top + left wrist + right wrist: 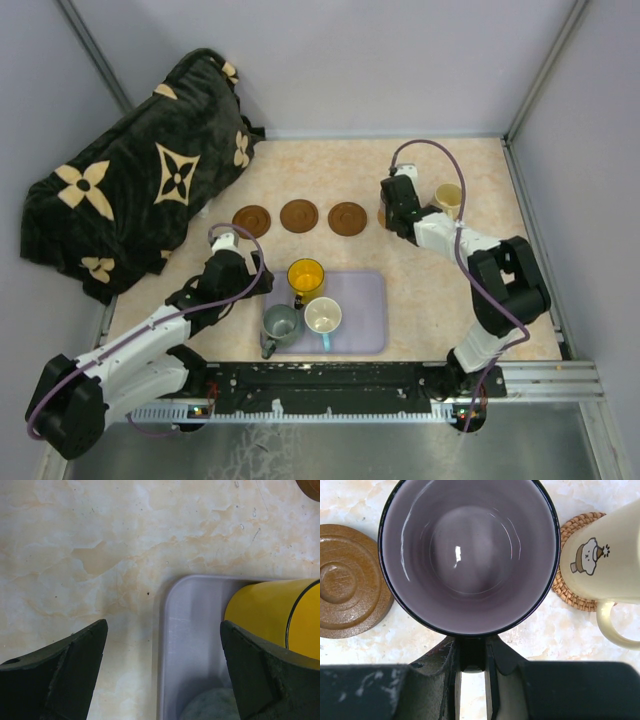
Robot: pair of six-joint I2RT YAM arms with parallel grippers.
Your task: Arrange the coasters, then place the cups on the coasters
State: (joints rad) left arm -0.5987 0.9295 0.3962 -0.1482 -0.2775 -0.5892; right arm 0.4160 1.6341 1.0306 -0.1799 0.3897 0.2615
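My right gripper is to release the purple cup between the nearest brown coaster and the beige cup [400, 211] [477, 564].
Three brown coasters [299, 215] lie in a row at mid-table. In the right wrist view my right gripper [472, 655] is shut on the handle of a dusky purple cup [470, 555], which stands upright between a brown coaster [345, 585] and a woven coaster [570, 580]. The cup hides whatever is under it. A beige cup [447, 200] stands on the woven coaster. From above, the right gripper [392, 215] covers the purple cup. My left gripper [243, 268] is open over the lavender tray's corner [190, 630], with the yellow cup [270, 615] beside its right finger.
On the tray [365, 330] stand the yellow cup [305, 275], a grey-green cup [281, 323] and a cream-white cup [323, 316]. A black patterned blanket [130, 190] fills the back left. Grey walls close in the table at the back and on both sides.
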